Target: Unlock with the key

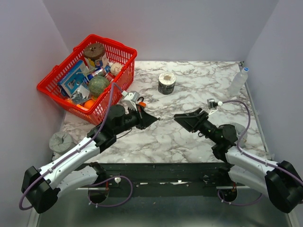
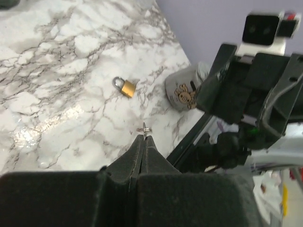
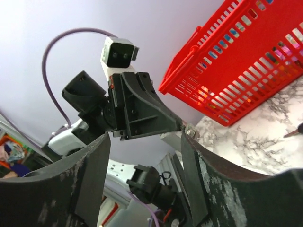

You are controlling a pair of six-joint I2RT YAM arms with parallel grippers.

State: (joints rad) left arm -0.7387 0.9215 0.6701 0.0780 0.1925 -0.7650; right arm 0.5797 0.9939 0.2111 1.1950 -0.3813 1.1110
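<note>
Next, my right gripper closes on the silvery end of the key (image 1: pixel 159 118) (image 3: pixel 191 130) that pokes out from my left gripper's fingers.
My left gripper (image 1: pixel 154 118) is shut, and the thin silvery head of the key (image 2: pixel 146 128) sticks out of its closed tips (image 2: pixel 143 138) above the marble. The key's blade is hidden between the fingers. The key's head also shows in the right wrist view (image 3: pixel 191 131) at the point of the left gripper. A small brass padlock (image 2: pixel 125 87) lies on the marble beyond the key, apart from it; I cannot make it out in the top view. My right gripper (image 1: pixel 181 118) is open and empty (image 3: pixel 146 138), facing the left gripper a short gap away.
A red basket (image 1: pixel 57 90) full of items stands at the back left and shows in the right wrist view (image 3: pixel 246 71). A wrapped paper roll (image 1: pixel 166 83) stands at the back centre, a clear bottle (image 1: pixel 237 81) at the back right. A wrapped paper roll (image 2: pixel 183 93) stands near the padlock.
</note>
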